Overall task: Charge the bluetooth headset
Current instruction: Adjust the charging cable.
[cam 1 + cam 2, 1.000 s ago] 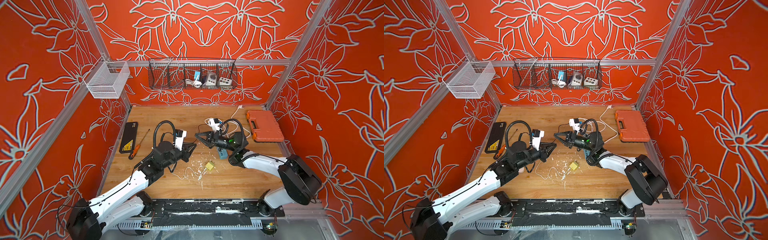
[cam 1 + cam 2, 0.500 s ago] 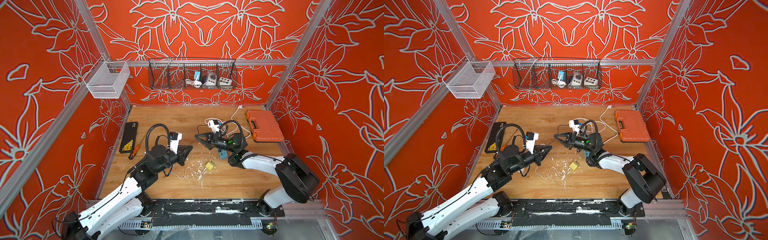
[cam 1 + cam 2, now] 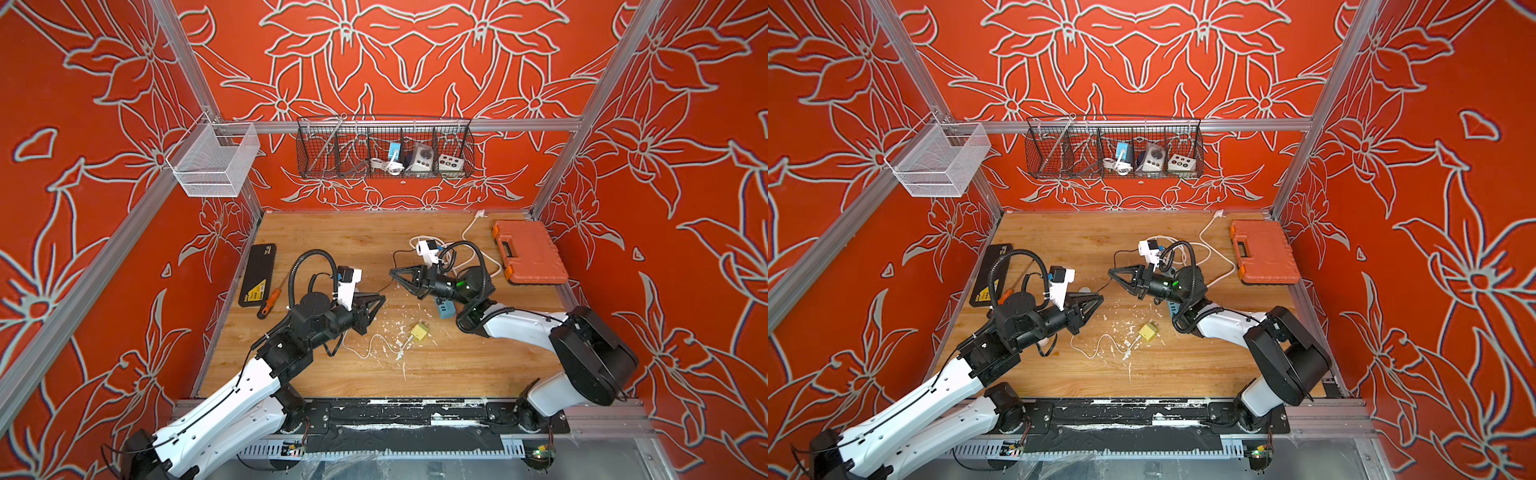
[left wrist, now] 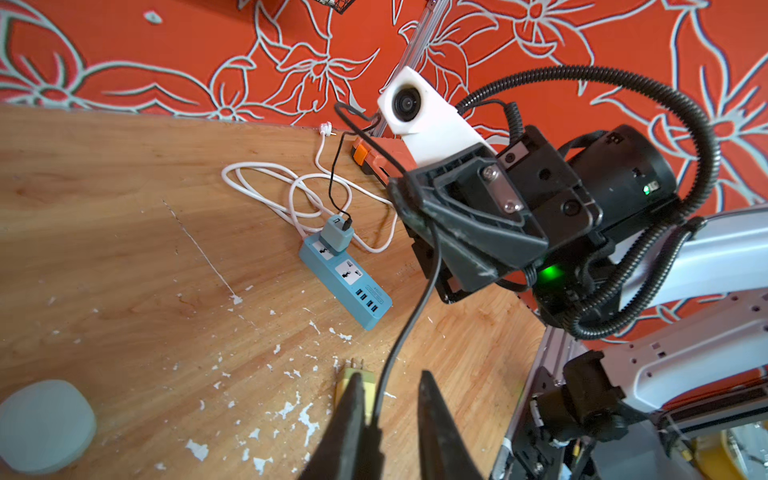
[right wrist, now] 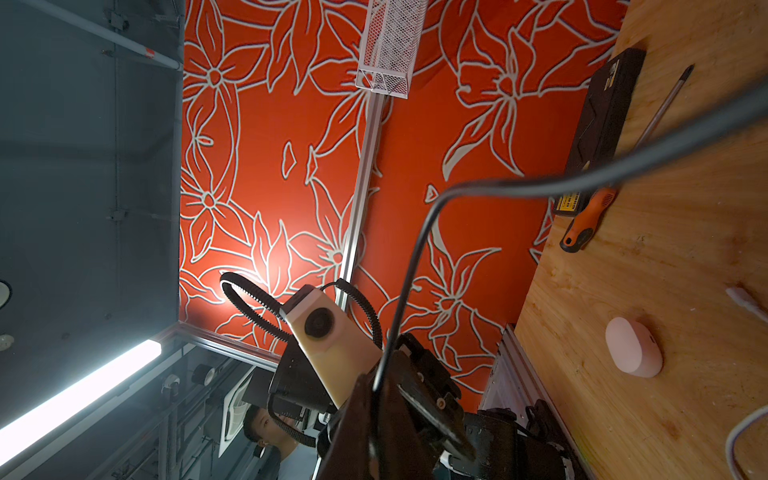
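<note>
The black cable's end lies against a finger of my left gripper, so my left gripper needs to open wide and retake it midway (image 4: 392,452) between its fingers.
The headset's pale rounded case (image 4: 41,419) (image 5: 633,347) lies on the wooden table beside the left arm. A thin black cable (image 4: 415,307) runs from a grey charger (image 4: 337,235), plugged into a blue power strip (image 4: 345,274) (image 3: 446,309), up to my right gripper (image 3: 392,272) (image 3: 1111,272) (image 5: 376,388), which is shut on it above the table. The cable then hangs down to my left gripper (image 3: 382,297) (image 3: 1100,297) (image 4: 390,374). Those jaws stand apart, and the cable's end lies against one finger.
A yellow plug (image 3: 419,332) with a white lead lies among white flakes just past the left fingertips. An orange tool case (image 3: 530,253) sits at the back right. A black box (image 3: 258,274) and an orange-handled screwdriver (image 3: 270,301) lie at the left. Wire baskets (image 3: 384,149) hang on the back wall.
My left arm drew back a little and then stayed back. Its jaws have parted around the cable's end. The right gripper has kept its hold and barely moved.
</note>
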You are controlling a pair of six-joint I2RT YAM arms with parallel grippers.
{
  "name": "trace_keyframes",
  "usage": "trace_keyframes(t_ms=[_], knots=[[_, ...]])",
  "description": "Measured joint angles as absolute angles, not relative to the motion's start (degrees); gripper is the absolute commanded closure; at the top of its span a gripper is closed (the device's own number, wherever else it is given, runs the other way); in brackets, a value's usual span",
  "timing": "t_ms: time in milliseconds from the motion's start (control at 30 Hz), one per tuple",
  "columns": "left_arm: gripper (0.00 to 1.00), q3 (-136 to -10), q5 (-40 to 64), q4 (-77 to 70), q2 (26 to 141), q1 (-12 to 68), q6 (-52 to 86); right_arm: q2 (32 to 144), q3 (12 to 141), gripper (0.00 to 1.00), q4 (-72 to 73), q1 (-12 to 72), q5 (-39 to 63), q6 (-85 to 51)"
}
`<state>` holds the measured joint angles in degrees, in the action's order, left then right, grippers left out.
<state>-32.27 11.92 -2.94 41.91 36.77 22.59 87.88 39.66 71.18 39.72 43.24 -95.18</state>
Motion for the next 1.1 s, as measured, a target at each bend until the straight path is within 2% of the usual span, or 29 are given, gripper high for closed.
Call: trace_keyframes(t_ms=[167,333,400,500,633,700,900,967,1033,1100], knots=[[0.74,-31.6,11.6,-2.6,40.2,36.8,22.8,87.9,39.7,0.91,71.2,39.7,43.0,-95.2],[0.63,-31.3,11.2,-2.3,39.4,36.8,23.2,87.9,39.6,0.91,71.2,39.7,42.9,-95.3],[0.56,-31.3,10.9,-2.2,39.3,36.8,23.4,87.9,39.6,0.91,71.2,39.7,42.9,-95.3],[0.6,-31.2,10.4,-2.1,39.0,36.8,23.4,87.9,39.6,0.91,71.3,39.7,42.9,-95.3],[0.74,-31.0,10.1,-2.1,38.9,36.8,23.7,87.9,39.6,0.91,71.7,39.7,42.9,-95.4],[0.78,-31.0,10.1,-2.1,38.8,36.8,23.7,87.9,39.6,0.91,72.0,39.7,42.9,-95.4],[0.82,-31.0,9.6,-2.0,38.4,36.8,24.2,87.9,39.0,0.91,72.5,39.7,42.9,-95.5],[0.81,-31.0,9.4,-1.8,38.1,36.8,24.3,87.9,38.9,0.91,72.5,39.7,42.9,-95.5],[0.75,-31.0,9.1,-1.6,37.8,36.8,24.6,88.2,38.9,0.91,72.6,39.7,42.9,-95.5],[0.75,-31.0,8.9,-1.2,37.3,36.8,24.7,88.4,38.9,0.91,72.8,39.6,42.9,-95.6]])
